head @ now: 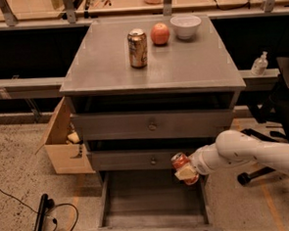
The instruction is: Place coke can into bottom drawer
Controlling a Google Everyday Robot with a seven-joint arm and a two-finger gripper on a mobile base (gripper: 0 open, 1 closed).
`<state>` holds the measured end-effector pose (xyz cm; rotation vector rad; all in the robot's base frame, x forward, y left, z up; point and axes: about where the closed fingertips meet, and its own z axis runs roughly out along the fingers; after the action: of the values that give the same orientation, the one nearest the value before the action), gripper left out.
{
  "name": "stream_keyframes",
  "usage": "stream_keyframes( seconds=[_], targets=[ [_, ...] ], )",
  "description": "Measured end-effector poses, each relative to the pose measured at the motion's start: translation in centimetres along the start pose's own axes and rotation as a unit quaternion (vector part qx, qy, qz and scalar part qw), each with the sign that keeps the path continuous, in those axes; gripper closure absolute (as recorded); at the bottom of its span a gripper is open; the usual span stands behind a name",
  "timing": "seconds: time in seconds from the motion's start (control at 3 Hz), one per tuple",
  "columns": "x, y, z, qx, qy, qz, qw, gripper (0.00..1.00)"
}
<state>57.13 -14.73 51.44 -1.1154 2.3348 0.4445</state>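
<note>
I need to release the coke can near the front panel's middle inside the open bottom drawer [151, 207].
The coke can [179, 161], red with a silver top, is held tilted in my gripper [185, 170], which is shut on it. The white arm [254, 152] reaches in from the right. The can hangs in front of the middle drawer, just above the right rear part of the bottom drawer [156, 223], which is pulled open and holds nothing I can see.
On the cabinet top [181, 66] stand a gold can [137, 48], a red apple [160, 33] and a white bowl [185, 25]. An open cardboard box [63, 144] sits left of the cabinet. A black chair base [258, 172] is at right, cables [40, 212] at lower left.
</note>
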Motion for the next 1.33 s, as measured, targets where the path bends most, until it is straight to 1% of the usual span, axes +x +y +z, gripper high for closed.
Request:
stream_keyframes(
  seconds=[0.33, 0.67, 1.0, 1.33],
  targets=[
    [4.7, 0.0, 7.2, 0.002, 0.028, 0.011, 0.9996, 1.0],
    [4.7, 0.0, 7.3, 0.001, 0.027, 0.012, 0.9996, 1.0],
    [5.3, 0.2, 9.5, -0.011, 0.028, 0.028, 0.9992, 1.0],
    [5.9, 1.8, 15.4, -0.058, 0.04, 0.035, 0.9969, 1.0]
  ],
)
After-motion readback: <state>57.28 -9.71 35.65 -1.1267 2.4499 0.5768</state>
